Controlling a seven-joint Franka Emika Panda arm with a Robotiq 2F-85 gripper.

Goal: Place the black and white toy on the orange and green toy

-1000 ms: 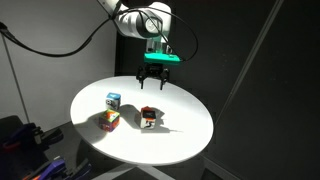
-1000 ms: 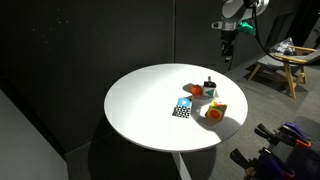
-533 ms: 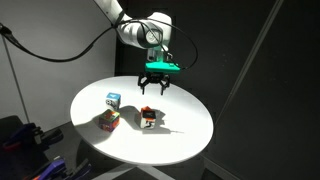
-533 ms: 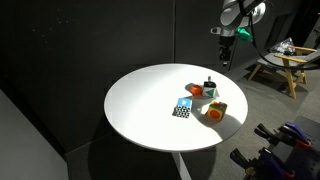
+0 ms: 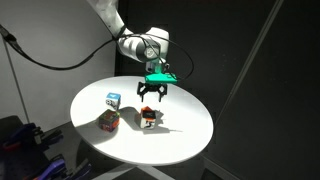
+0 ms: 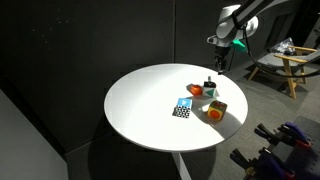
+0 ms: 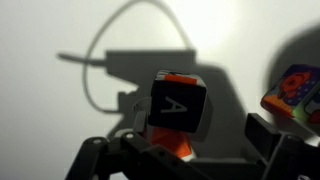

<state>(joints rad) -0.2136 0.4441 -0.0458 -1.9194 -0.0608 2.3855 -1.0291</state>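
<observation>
I need to next grab the black and white toy at its end (image 5: 148,111) (image 7: 178,125) beside the tiny orange cube, away from the toy's orange part.
The black and white toy (image 5: 150,117) stands near the table's middle, a small block with a white "A" on its dark face (image 7: 178,105) and a teal side (image 6: 208,90). A tiny orange cube (image 7: 172,150) touches it. The orange and green toy (image 5: 109,121) is the larger orange-red cube; it also shows in an exterior view (image 6: 216,110) and at the right edge of the wrist view (image 7: 296,92). My gripper (image 5: 152,96) is open and empty, hanging a little above the black and white toy, which lies between the fingers in the wrist view (image 7: 195,142). It also shows in an exterior view (image 6: 217,68).
A blue-and-white cube (image 5: 113,100) sits beside the orange and green toy, also seen in an exterior view (image 6: 182,109). All stand on a round white table (image 5: 185,135). A wooden chair (image 6: 285,62) stands beyond the table.
My gripper has come down and moved in over the black and white toy, still open. The toys have not moved.
</observation>
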